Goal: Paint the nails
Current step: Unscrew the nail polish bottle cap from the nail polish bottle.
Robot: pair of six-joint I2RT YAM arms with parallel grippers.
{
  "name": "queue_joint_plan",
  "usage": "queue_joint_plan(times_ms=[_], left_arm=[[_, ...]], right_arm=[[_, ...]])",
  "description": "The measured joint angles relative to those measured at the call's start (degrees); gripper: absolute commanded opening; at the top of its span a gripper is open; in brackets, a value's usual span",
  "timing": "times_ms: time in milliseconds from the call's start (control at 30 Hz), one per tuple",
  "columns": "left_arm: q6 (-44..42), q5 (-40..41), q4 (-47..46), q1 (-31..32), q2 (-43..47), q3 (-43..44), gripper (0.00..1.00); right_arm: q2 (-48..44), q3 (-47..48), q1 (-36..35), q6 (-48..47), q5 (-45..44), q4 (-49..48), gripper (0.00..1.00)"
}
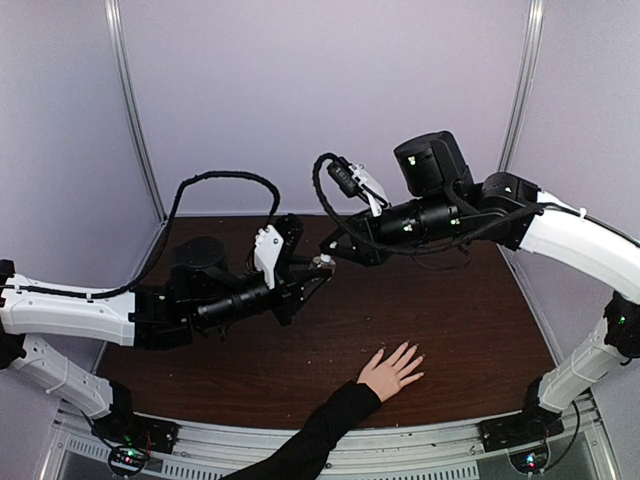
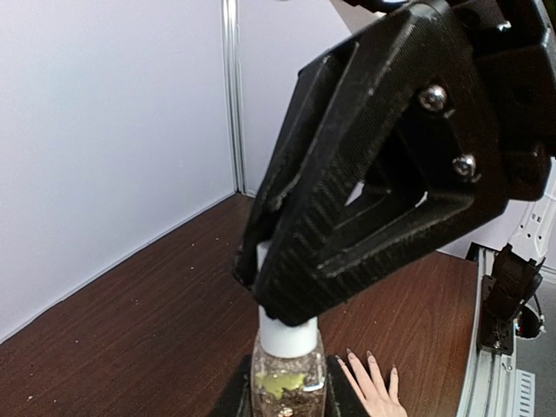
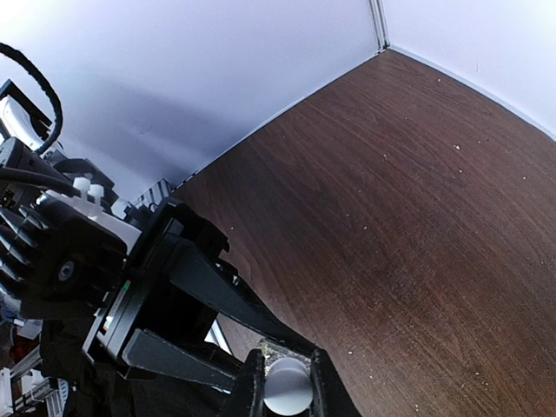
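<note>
With the white cap still on the bottle and my left gripper twisted far over, my left gripper will open, turn back and retake the bottle's body [image 2: 287, 385].
A small clear glass bottle [image 2: 287, 382] with a white cap [image 2: 287, 337] is held in the air over the table. My left gripper [image 2: 287, 395] is shut on the bottle's body. My right gripper [image 3: 287, 387] is shut on the white cap [image 3: 287, 391] from the opposite side. Both grippers meet mid-table in the top view, left [image 1: 316, 270] and right [image 1: 330, 259]. A light-skinned hand [image 1: 392, 370] with a black sleeve lies flat near the front edge, fingers spread. Its nails [image 2: 352, 354] show as tiny pale tips beside the bottle and apart from both grippers.
The dark wooden table [image 1: 470, 320] is bounded by pale walls at the back and sides. The black-sleeved forearm [image 1: 310, 440] crosses the front rail between the two arm bases. Black cables loop above both wrists.
</note>
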State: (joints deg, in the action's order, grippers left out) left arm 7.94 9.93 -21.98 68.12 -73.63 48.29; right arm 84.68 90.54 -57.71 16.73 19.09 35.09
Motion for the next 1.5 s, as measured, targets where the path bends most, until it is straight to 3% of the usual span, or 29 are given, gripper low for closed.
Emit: queue_joint_plan(times_ms=[300, 700, 867, 1133, 1500], left_arm=[[1.8, -3.4, -0.7, 0.0, 1.3, -0.8, 0.0], [4.9, -19.3, -8.8, -1.0, 1.7, -1.3, 0.0], [5.9, -22.3, -11.3, -1.0, 1.6, -1.3, 0.01], [5.6, -21.9, -11.1, -1.0, 1.5, -1.3, 0.33], [2.6, -16.2, -6.3, -0.6, 1.5, -1.2, 0.46]], right_arm=[[-0.2, 0.0, 0.0, -3.4, 3.1, -0.8, 0.0], [-4.7, 0.1, 0.1, -13.2, 11.8, -0.1, 0.0], [-5.0, 1.2, 0.1, -15.5, 14.4, 0.3, 0.0], [-4.6, 2.3, 0.1, -17.3, 13.4, 2.1, 0.0], [-1.5, 4.5, -0.1, -17.8, 7.6, 5.0, 0.0]])
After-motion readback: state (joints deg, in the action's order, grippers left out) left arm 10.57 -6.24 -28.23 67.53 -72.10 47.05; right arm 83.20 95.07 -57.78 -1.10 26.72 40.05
